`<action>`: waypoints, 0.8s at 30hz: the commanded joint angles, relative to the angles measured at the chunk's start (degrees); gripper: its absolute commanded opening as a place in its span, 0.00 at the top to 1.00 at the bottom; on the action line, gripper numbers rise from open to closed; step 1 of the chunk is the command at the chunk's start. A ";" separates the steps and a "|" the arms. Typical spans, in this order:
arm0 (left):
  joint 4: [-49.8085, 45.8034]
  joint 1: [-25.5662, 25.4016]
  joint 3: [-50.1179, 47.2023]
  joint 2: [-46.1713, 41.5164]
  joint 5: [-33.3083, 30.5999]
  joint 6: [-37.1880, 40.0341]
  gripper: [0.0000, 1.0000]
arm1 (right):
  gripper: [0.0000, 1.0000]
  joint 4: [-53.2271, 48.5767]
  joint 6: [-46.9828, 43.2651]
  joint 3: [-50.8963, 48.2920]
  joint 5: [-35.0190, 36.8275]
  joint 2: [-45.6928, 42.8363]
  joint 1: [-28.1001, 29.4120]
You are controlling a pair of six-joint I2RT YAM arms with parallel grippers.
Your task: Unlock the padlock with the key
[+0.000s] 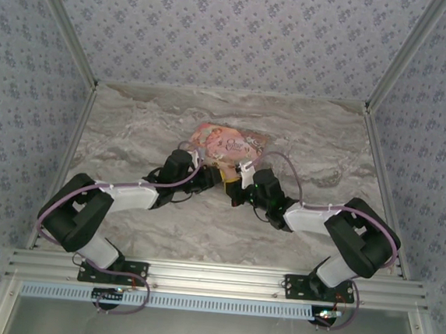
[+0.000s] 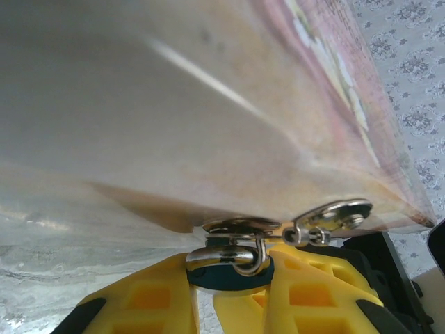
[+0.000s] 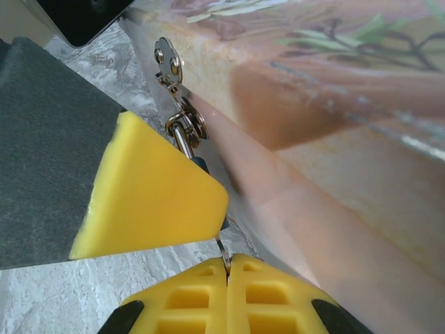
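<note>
I am holding the padlock across its narrow edges with my left gripper, so next I open it, back off and close on the padlock's flat sides point(image 2: 231, 282) before the key turns.
The padlock point(image 2: 233, 276) has a blue-teal body, and my left gripper point(image 2: 229, 282) is shut on it between yellow fingers point(image 2: 149, 299). Its silvery shackle point(image 2: 229, 256) hooks through the hasp point(image 2: 337, 214) on the side of the pink tin point(image 2: 208, 104). In the right wrist view, my right gripper point(image 3: 228, 268) is shut on the key point(image 3: 222, 249), a thin dark sliver. The key points up towards the padlock point(image 3: 201, 164), whose body is mostly hidden behind the left gripper's yellow finger point(image 3: 149, 188). The key's tip is hidden there. From above, both grippers point(image 1: 206, 177) point(image 1: 241, 186) meet at the tin's near edge.
The pink illustrated tin point(image 1: 226, 144) lies on the marble tabletop point(image 1: 132, 136) mid-table, its side wall point(image 3: 334, 153) right next to both grippers. Patterned walls enclose the table at the back and sides. Bare marble lies left and right of the tin.
</note>
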 commanded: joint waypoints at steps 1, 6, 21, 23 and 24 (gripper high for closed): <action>-0.12 -1.61 1.59 -1.83 6.38 -1.37 0.82 | 1.00 6.84 1.97 0.96 -1.58 -0.28 -0.41; -1.60 -1.52 2.27 -1.62 6.06 -1.40 0.82 | 0.95 6.85 2.94 -3.38 -0.47 -1.80 -0.85; -0.35 -1.66 2.37 -0.69 7.02 -1.75 0.68 | 1.00 7.96 4.87 -3.97 -1.73 -2.42 -1.00; -0.98 -1.48 2.09 -1.32 6.46 -1.22 0.60 | 1.00 7.64 6.29 -3.90 -1.59 -2.55 -0.98; -1.46 -1.42 1.92 -1.81 5.98 -0.93 0.56 | 1.00 7.42 7.46 -3.88 -1.37 -2.52 -0.96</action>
